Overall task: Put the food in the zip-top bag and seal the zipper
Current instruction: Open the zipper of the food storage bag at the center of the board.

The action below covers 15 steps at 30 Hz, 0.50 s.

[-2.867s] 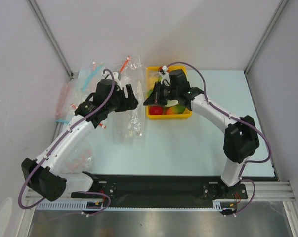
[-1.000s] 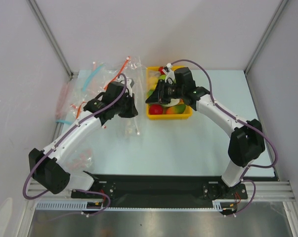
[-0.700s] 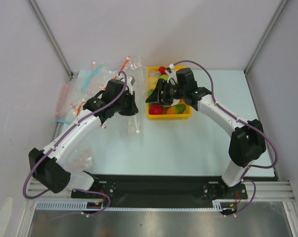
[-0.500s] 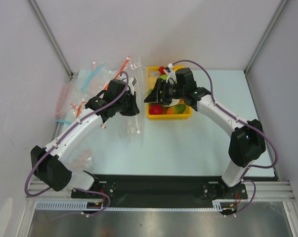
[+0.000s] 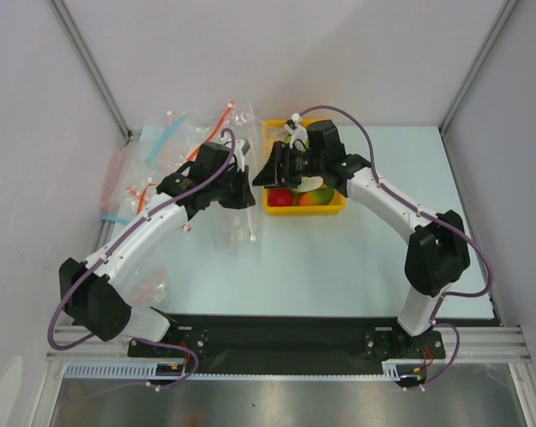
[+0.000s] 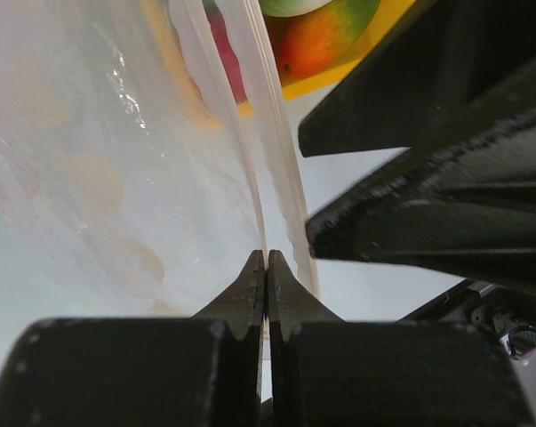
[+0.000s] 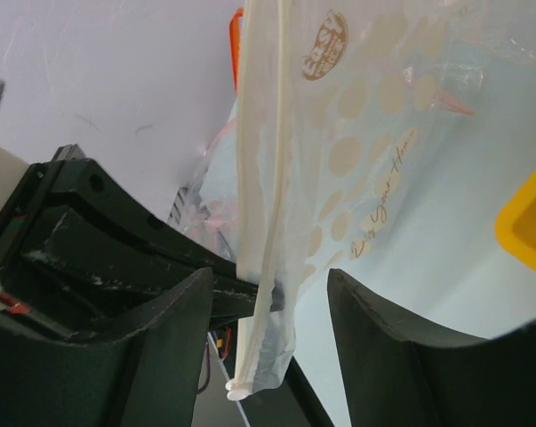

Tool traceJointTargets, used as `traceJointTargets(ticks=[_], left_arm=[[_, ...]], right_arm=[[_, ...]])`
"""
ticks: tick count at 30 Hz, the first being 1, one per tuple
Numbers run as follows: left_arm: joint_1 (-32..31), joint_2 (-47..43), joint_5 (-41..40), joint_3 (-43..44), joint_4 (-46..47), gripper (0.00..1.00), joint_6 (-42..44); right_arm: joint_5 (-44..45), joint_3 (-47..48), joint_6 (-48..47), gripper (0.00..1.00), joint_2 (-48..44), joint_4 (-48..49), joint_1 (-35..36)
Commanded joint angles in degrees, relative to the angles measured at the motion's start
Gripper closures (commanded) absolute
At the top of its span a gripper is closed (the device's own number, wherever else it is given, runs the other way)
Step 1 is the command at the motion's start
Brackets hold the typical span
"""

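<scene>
The two edges of the zip-top bag's opening hang close together, so the robot's left gripper will take one edge again while the right gripper takes the edge nearer the bin [image 6: 290,191].
The zip-top bag [image 7: 374,133], clear with white polka dots, hangs upright, and my left gripper [image 6: 266,262] is shut on its mouth edge. The pale zipper [image 7: 257,178] runs down that edge. It passes between the fingers [image 7: 165,356] of my right gripper [image 7: 272,347], which stands open around it without touching. From above, the left gripper [image 5: 246,196] and right gripper [image 5: 258,175] meet at the bag [image 5: 236,222], left of the yellow bin [image 5: 337,210]. The food lies in the bin: a red fruit [image 5: 280,197] and an orange-green fruit [image 5: 317,195]; more is hidden under my right wrist.
Plain clear bags with blue strips [image 5: 164,140] and red strips [image 5: 228,115] lie at the back left. More bags [image 5: 146,286] sit by the left arm's base. The bin's yellow corner [image 7: 530,222] shows beside the bag.
My right gripper has opened wider. The left arm has carried the bag slightly right, now pinching it.
</scene>
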Motion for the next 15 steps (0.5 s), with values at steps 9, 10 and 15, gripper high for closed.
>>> traceJointTargets(ticks=[9, 10, 15], left_arm=[[-0.37, -0.2, 1.31, 4.1, 1.07, 1.0, 2.6], [-0.37, -0.11, 1.13, 4.36, 0.72, 1.0, 2.69], [-0.37, -0.02, 0.78, 4.45, -0.34, 1.0, 3.3]], right_arm=[[8.59, 5.0, -4.07, 0.54, 3.81, -11.02, -0.3], [9.04, 5.0, -4.07, 0.55, 3.99, -11.54, -0.3], [8.78, 5.17, -3.81, 0.63, 4.52, -11.55, -0.39]])
